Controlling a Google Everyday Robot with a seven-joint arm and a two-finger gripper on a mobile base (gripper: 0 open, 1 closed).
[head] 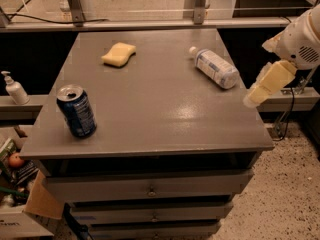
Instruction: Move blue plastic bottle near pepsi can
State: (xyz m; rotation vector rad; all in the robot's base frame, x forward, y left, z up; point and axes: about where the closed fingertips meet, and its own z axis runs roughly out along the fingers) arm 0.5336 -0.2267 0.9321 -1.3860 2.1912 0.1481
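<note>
I need to close my gripper on the bottom end (229, 77) of the blue plastic bottle, opposite its white cap.
The blue plastic bottle (215, 67) lies on its side at the back right of the grey table top (160, 109), with its white cap pointing to the back left. The pepsi can (76, 111) stands upright near the front left corner, dark blue with an opened silver top. My gripper (256, 97) hangs from the white arm (300, 39) at the table's right edge. It is just right of and a little nearer than the bottle, not touching it and holding nothing.
A yellow sponge (119, 54) lies at the back left of the table top. A white pump dispenser (14, 89) stands on a low ledge to the left. Drawers (150, 189) sit under the top. A cardboard box with clutter (20, 199) is on the floor at lower left.
</note>
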